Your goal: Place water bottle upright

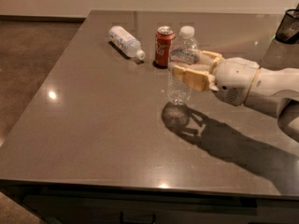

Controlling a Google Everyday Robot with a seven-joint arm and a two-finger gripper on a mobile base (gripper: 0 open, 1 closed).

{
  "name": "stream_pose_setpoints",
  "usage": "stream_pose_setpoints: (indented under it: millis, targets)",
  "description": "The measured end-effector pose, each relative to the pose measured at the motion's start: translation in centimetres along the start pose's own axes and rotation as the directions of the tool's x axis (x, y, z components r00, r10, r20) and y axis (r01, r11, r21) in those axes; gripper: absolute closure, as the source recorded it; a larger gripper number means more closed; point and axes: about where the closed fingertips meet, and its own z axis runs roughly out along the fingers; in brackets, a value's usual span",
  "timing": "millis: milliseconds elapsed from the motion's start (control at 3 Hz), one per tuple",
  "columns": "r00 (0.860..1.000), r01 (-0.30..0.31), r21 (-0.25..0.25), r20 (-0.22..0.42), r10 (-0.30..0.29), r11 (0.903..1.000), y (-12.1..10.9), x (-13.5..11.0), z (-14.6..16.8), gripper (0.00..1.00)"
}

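Note:
The robot's gripper needs to release the water bottle upright on its round shadow on the grey table (176, 118), in front of the red soda can.
The water bottle (182, 64) is clear ribbed plastic with a white cap and is held upright just above the middle of the grey table (93, 125). My gripper (187, 64) reaches in from the right with its tan fingers (191, 76) around the bottle's middle, shut on it. The bottle's base hangs a little above the table, with its round shadow just below. The red soda can (164, 46) stands right behind it to the left.
A shorter bottle with a white label (125, 42) lies on its side at the back left. A black mesh container (288, 26) stands at the back right corner. My white arm (261, 85) stretches in from the right edge.

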Motion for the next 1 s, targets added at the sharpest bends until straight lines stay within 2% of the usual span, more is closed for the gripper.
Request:
stream_pose_setpoints:
  millis: [333,667,1000]
  targets:
    - [1.0,0.012,0.022,-0.004,-0.012,0.9997,-0.2,-0.7,0.0,1.0]
    - [0.999,0.029,0.057,0.02,-0.03,0.9979,-0.3,-2.4,-0.3,1.0]
    - [0.999,0.028,0.057,0.02,-0.03,0.998,-0.3,-2.4,-0.3,1.0]
